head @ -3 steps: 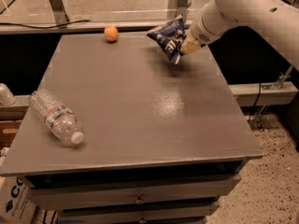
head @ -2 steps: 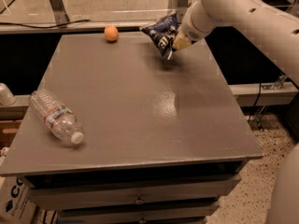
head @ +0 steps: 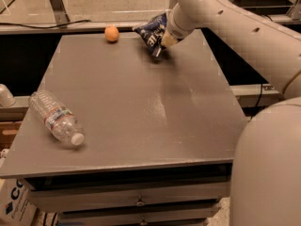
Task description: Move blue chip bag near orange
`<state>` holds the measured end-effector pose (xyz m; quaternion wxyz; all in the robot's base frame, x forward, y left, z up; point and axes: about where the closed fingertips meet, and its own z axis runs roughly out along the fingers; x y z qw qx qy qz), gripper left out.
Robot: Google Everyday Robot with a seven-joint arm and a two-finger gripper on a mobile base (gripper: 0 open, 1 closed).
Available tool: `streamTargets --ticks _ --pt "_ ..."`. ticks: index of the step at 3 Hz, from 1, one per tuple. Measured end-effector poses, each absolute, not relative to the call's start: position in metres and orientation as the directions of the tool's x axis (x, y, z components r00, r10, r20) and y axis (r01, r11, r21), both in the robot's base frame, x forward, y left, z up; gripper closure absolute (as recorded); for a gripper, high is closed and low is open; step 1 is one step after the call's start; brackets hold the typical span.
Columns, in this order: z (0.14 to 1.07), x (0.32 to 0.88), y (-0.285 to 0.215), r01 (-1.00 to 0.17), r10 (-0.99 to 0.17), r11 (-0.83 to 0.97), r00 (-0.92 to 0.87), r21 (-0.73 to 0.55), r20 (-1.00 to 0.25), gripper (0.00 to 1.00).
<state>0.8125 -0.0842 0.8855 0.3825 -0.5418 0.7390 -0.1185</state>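
My gripper has the blue chip bag. It will let go of it on the grey table's far edge [head: 143,36], close beside the orange.
The blue chip bag [head: 151,33] is a crinkled navy foil bag with white lettering, held just above the far part of the grey table [head: 141,107]. My gripper [head: 164,40] is shut on the bag's right side, and the white arm reaches in from the right. The orange [head: 111,33] sits on the table near its far edge, a short way to the left of the bag, apart from it.
A clear plastic water bottle [head: 55,117] lies on its side near the table's left edge. The robot's white body [head: 268,168] fills the lower right. Drawers sit under the table's front edge. A metal frame leg [head: 55,4] stands behind the table.
My gripper has carried the chip bag leftward along the far edge, closer to the orange. The orange and the bottle have not moved.
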Motion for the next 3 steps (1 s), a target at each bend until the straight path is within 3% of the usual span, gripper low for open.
streamTargets --ticks 3 --pt "0.875 0.857 -0.052 -0.69 -0.897 0.395 -0.149 -0.606 -0.416 1.0"
